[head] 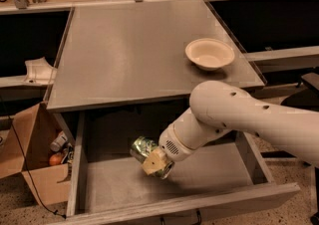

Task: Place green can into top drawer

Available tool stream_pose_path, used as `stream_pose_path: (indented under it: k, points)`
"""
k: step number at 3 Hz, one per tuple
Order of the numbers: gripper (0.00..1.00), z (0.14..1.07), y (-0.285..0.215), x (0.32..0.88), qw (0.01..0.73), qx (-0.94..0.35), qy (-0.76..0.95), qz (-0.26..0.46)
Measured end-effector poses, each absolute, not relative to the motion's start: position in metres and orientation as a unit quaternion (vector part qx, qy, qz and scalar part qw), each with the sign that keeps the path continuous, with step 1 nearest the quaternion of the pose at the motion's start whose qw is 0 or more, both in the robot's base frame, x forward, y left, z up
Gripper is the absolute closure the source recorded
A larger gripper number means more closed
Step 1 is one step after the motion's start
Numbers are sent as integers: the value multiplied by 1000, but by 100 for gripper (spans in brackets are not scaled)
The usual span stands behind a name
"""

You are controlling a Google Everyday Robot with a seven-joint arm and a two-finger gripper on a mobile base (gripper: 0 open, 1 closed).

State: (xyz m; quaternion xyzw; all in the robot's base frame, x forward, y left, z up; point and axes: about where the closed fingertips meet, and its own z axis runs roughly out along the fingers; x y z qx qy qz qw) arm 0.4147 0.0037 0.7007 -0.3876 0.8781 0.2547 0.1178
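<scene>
Next, my gripper lets go of the green can on the top drawer's bare grey bottom (148, 167), a little behind the drawer's front panel.
The top drawer (114, 184) is pulled open below the grey desk, its flat grey bottom bare. My gripper (153, 160) is inside the drawer space, left of centre, at the end of the white arm that reaches in from the right. It is shut on the green can (143, 148), which lies tilted on its side between the fingers, just above the drawer bottom. One tan fingertip (152, 161) covers the can's near end.
A cream bowl (210, 54) sits on the desk top (129, 50) at the right. An open cardboard box (35, 169) with small items stands on the floor left of the drawer. A white object (39, 71) lies on a shelf at the left.
</scene>
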Motion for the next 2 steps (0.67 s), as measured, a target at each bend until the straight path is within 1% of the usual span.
stream_pose_path:
  k: [1,2]
  points:
    - [100,686,5,416,116,-372,880,273]
    - [100,685,6,416,116,-371,880,274]
